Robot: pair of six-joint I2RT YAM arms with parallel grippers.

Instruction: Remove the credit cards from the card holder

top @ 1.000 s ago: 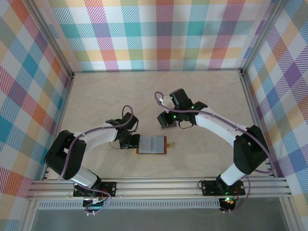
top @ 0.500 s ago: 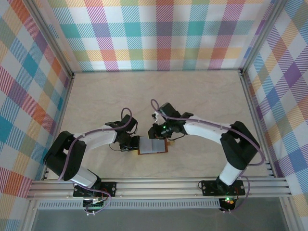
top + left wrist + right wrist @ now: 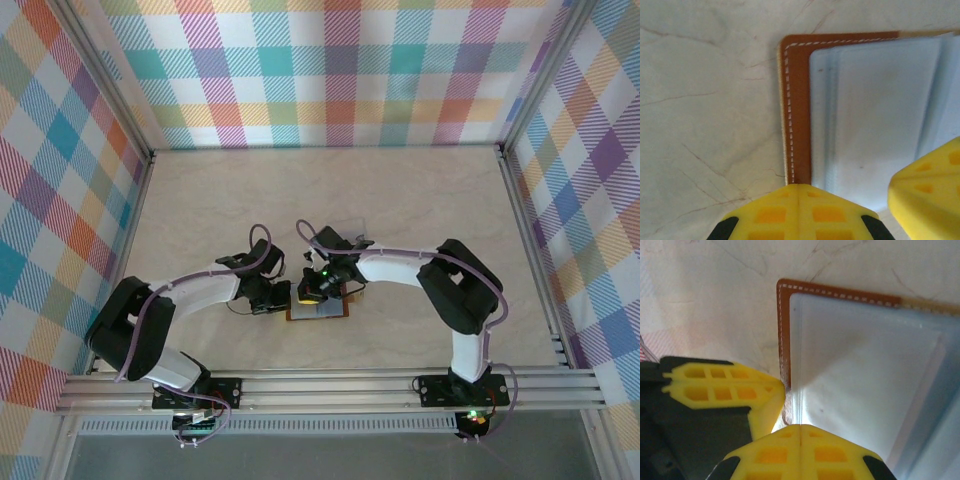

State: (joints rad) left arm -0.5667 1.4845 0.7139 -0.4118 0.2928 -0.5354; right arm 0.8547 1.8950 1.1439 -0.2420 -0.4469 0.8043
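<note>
Next, my right gripper flips the empty sleeve that covers the card first, then takes the card by its edge beside the card holder's fold [image 3: 918,396].
The card holder [image 3: 325,311] lies open on the table, brown-edged with pale greyish sleeves [image 3: 875,110] inside. My left gripper [image 3: 283,297] is shut, and its tips [image 3: 797,186] rest on the holder's brown stitched left border [image 3: 797,100]. My right gripper [image 3: 308,293] is also shut and comes from behind. Its tips [image 3: 800,426] sit at the left edge of the sleeves [image 3: 865,375], right beside the left gripper's fingers [image 3: 715,385]. Whether a sleeve is pinched between them I cannot tell. The credit cards are hidden; no card face stands out from the sleeves.
A faint clear flat tray [image 3: 350,228] lies on the table behind the right arm. Checked walls with metal rails [image 3: 150,155] enclose the marbled tabletop [image 3: 430,190] on three sides. Both forearms meet over the table's near middle.
The right arm swung in from behind down onto the card holder's left part, and its jaws closed. The left gripper stayed shut at the holder's left edge.
</note>
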